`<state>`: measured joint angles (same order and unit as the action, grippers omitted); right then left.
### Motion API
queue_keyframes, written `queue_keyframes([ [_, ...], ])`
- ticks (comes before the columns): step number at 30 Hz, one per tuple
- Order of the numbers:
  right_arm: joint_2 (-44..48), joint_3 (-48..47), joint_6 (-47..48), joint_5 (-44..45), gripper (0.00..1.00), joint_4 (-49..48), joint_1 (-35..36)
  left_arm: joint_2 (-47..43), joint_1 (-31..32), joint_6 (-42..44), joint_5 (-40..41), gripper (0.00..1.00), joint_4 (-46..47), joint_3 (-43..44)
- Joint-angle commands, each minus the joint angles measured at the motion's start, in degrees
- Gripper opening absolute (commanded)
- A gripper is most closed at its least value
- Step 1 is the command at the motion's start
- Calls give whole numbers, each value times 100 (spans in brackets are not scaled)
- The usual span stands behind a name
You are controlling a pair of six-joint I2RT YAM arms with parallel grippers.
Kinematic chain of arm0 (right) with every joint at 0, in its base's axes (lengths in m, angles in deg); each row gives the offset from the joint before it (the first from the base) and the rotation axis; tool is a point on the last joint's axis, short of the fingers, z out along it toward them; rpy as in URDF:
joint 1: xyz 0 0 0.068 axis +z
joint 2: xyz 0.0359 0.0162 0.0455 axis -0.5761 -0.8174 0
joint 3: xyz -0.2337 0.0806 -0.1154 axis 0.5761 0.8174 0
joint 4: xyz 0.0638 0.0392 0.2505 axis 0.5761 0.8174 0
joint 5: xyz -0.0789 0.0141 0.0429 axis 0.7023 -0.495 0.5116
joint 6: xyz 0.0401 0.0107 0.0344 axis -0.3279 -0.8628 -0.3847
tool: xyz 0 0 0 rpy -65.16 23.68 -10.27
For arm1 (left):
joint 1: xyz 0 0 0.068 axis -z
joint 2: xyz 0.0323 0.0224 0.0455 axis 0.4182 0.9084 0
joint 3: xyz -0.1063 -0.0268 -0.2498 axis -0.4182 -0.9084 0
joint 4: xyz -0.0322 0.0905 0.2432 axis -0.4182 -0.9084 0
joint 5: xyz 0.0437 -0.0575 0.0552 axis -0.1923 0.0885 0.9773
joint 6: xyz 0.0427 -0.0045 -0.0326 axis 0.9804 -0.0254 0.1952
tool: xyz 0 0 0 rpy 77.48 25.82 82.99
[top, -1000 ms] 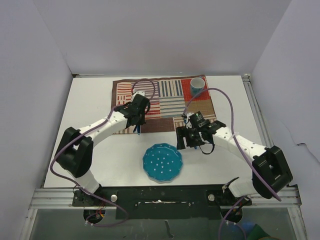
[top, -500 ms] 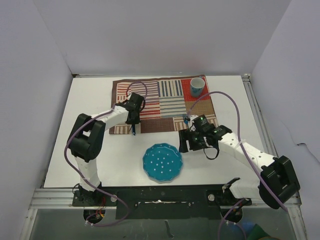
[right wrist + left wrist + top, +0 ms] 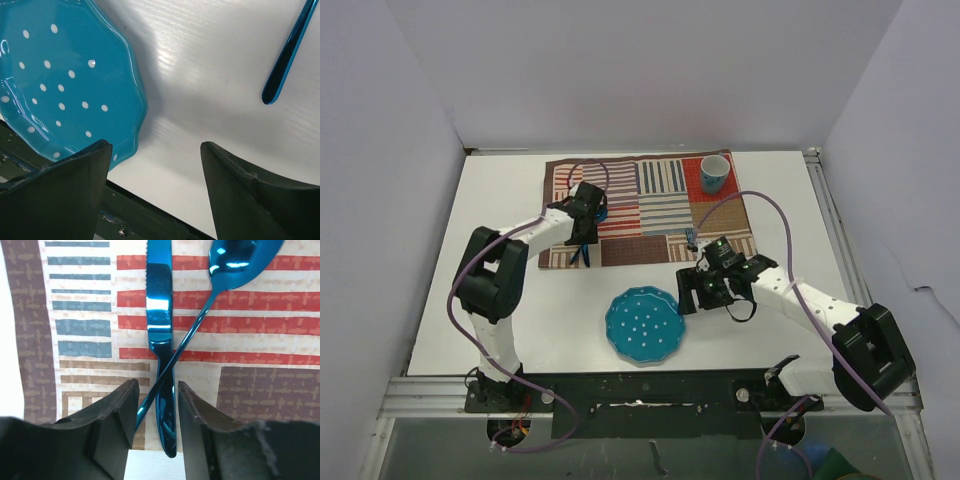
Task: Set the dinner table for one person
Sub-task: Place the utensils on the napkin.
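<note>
My left gripper next grips the blue dotted plate at the plate's rim (image 3: 608,328), opposite my right gripper.
My left gripper (image 3: 582,228) is over the left part of the striped cloth mat (image 3: 660,195). In the left wrist view its jaws (image 3: 154,400) stand narrowly apart, opening around the crossed handles of a shiny blue knife (image 3: 159,315) and a blue spoon (image 3: 235,257). Both lie along the mat, and the knife's end reaches past the mat's near edge. My right gripper (image 3: 703,292) is open and empty, low over the white dinner table (image 3: 500,210), just right of the blue dotted plate (image 3: 645,327). The plate's rim shows by the right gripper's left finger (image 3: 75,75).
A blue-and-white cup (image 3: 714,173) stands on the mat's far right corner. A blue utensil handle (image 3: 286,57) lies on the table ahead of the right gripper. White walls close in the left, far and right sides. A metal rail (image 3: 650,385) runs along the near edge.
My left gripper moved left and toward the far side along the mat, and the blue utensils moved with it. My right gripper shifted a little nearer, beside the plate.
</note>
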<state>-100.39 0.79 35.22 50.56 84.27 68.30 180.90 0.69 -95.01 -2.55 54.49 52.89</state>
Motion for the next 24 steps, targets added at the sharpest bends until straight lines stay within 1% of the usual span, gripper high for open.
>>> queue_keyframes([
  [1,-28,-19,3,-134,73,-255,92,-73,-26,-40,407,39,-269,456],
  [4,-89,-25,-32,-148,73,-260,137,-104,-11,-94,369,39,-593,598],
  [8,-131,-39,-38,-144,73,-278,194,-616,225,-298,284,38,-790,270],
  [13,-245,-69,-39,-114,73,-333,258,-1561,804,-688,190,38,-713,-718],
  [16,-306,-74,-57,-109,72,-363,297,-1980,1298,-920,187,38,-753,-1132],
  [20,-372,-120,-60,-84,72,-359,328,-2199,1879,-1246,416,37,-919,-1426],
  [24,-425,-166,-84,-60,72,-371,340,-2181,2134,-1473,526,37,-1146,-1571],
])
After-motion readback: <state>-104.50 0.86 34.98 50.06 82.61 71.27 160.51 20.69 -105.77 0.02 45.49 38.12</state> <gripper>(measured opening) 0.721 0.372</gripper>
